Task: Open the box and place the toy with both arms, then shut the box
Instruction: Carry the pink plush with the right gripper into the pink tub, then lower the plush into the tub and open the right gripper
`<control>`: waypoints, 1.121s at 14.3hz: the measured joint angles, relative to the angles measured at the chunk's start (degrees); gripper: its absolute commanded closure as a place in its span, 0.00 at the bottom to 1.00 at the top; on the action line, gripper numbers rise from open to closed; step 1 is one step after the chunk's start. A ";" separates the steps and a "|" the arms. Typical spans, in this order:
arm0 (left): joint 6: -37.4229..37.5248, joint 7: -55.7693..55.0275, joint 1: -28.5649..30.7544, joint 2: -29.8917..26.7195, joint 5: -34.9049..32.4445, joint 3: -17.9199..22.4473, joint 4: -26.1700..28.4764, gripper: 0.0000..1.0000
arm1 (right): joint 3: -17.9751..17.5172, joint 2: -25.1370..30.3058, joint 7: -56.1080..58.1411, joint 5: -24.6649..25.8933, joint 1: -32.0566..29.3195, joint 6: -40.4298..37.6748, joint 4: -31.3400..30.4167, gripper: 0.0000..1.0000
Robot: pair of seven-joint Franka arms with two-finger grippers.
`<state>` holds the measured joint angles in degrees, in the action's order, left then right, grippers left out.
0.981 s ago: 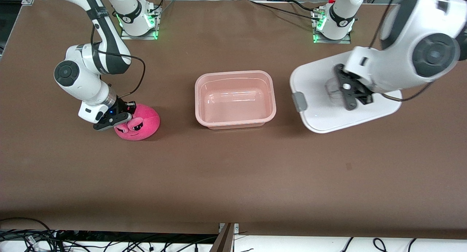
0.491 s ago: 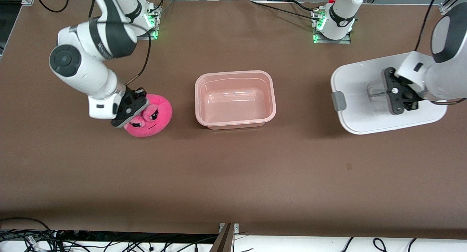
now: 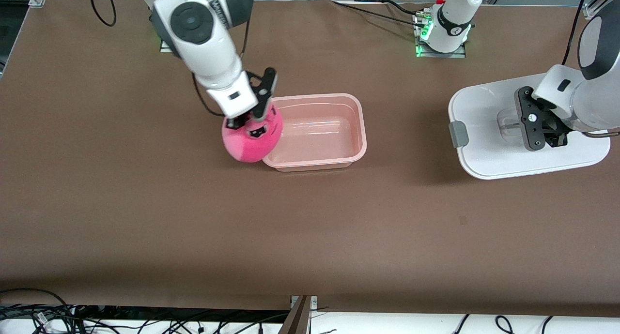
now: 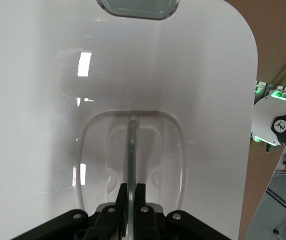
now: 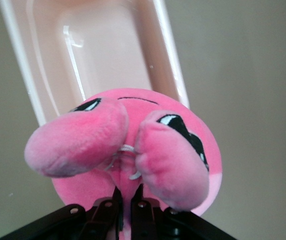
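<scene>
Next, my right gripper releases the pink plush toy that I am holding, setting it on the middle of the pale pink box's bottom [image 3: 312, 142] [image 5: 118, 52].
The open pale pink box [image 3: 361, 130] stands mid-table with nothing in it. My right gripper [image 3: 248, 119] is shut on the top of the pink plush toy [image 3: 252, 143] and holds it in the air over the box's rim at the right arm's end. In the right wrist view the toy [image 5: 133, 145] hangs from the gripper [image 5: 128, 199] above the box [image 5: 98, 50]. My left gripper [image 3: 536, 127] is shut on the clear handle of the white lid [image 3: 489, 130] and holds it near the left arm's end. In the left wrist view the gripper [image 4: 132, 196] pinches the handle rib [image 4: 132, 145] of the lid [image 4: 118, 75].
One grey clip [image 3: 458, 134] shows on the lid's edge that faces the box. The arm bases [image 3: 445, 29] stand along the table edge farthest from the front camera. Cables [image 3: 43, 314] lie below the nearest edge. Brown tabletop [image 3: 310, 227] stretches in front.
My right gripper has lifted the toy off the table and carried it toward the box, up to its rim. My left gripper has carried the lid farther from the box.
</scene>
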<state>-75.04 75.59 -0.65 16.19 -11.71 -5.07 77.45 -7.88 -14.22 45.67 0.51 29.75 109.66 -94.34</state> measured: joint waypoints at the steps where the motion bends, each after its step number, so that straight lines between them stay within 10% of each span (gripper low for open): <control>1: 0.01 0.01 0.00 0.01 0.00 -0.02 0.00 1.00 | -0.01 -0.98 1.92 0.05 1.70 0.00 1.02 1.00; 16: 0.04 0.05 -0.20 0.01 0.00 -0.44 0.00 1.00 | 1.17 -14.12 4.29 5.63 9.96 2.66 7.65 1.00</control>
<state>-74.99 75.63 -0.85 16.20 -11.71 -5.52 77.45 -6.70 -28.35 49.96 6.14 39.71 112.32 -86.69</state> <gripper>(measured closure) 0.930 0.925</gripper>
